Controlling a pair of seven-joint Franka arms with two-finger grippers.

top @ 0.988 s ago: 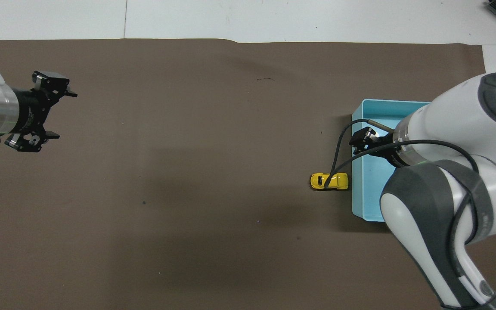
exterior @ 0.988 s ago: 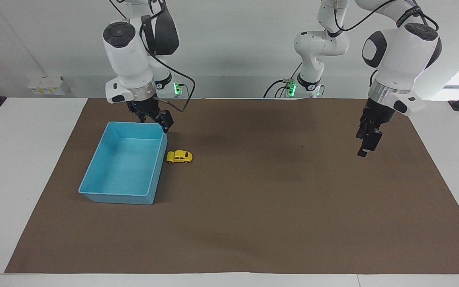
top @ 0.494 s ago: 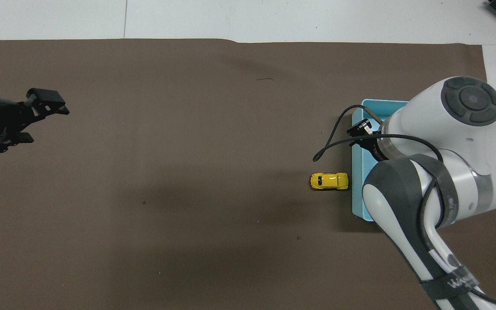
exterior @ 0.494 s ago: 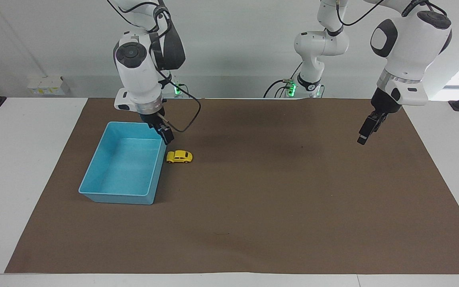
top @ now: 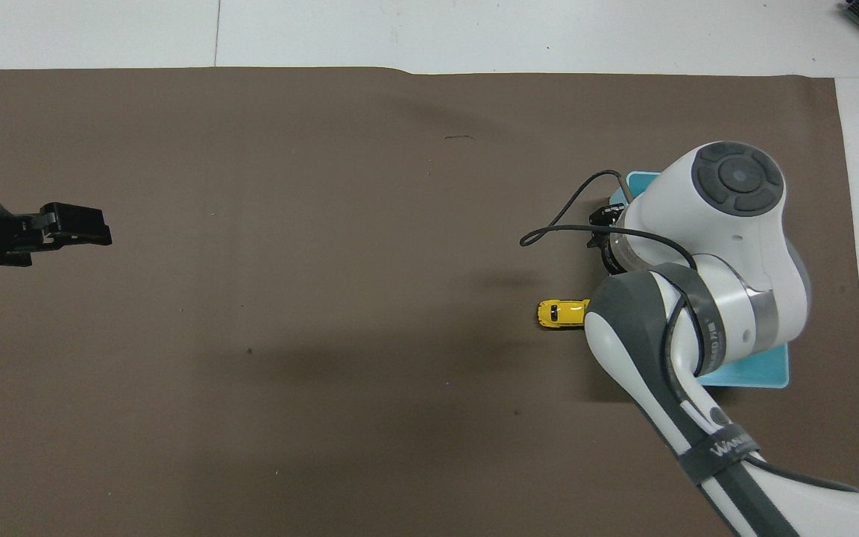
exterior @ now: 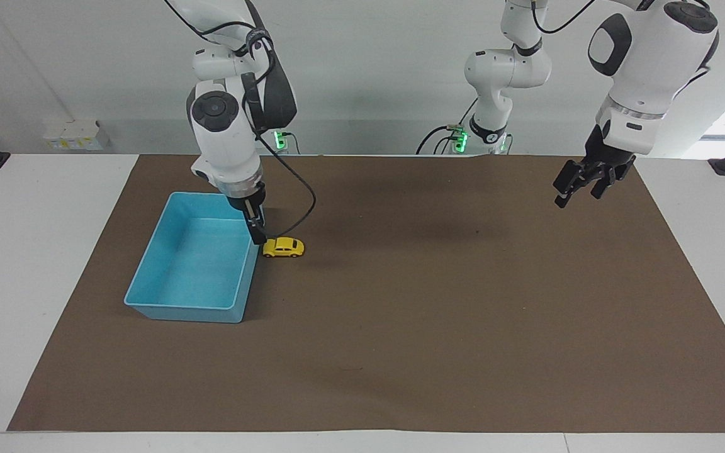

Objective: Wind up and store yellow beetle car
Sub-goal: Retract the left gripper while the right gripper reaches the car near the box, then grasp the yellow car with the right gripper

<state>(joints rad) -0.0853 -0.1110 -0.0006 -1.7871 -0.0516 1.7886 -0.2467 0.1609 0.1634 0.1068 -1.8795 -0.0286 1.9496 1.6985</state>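
Note:
The robot's right gripper will close on the middle of the yellow beetle car (top: 565,313), which is standing on the brown mat next to the blue tray.
The yellow beetle car (exterior: 283,247) stands on the brown mat beside the blue tray (exterior: 180,307), close to the tray wall that faces the left arm's end. In the overhead view the car (top: 558,313) is partly covered by the right arm. My right gripper (exterior: 259,234) points straight down over the tray's rim, its tip still well above the table and not yet at the car. It holds nothing. My left gripper (exterior: 579,187) hangs open and empty above the mat at the left arm's end; it also shows in the overhead view (top: 75,227).
The brown mat (exterior: 438,314) covers most of the white table. The tray (top: 746,371) holds nothing and is mostly covered by the right arm in the overhead view. A black cable (exterior: 303,201) loops from the right wrist out over the mat beside the car.
My right gripper has turned and come down over the tray's rim. My left gripper has risen and turned. The car and tray have not moved.

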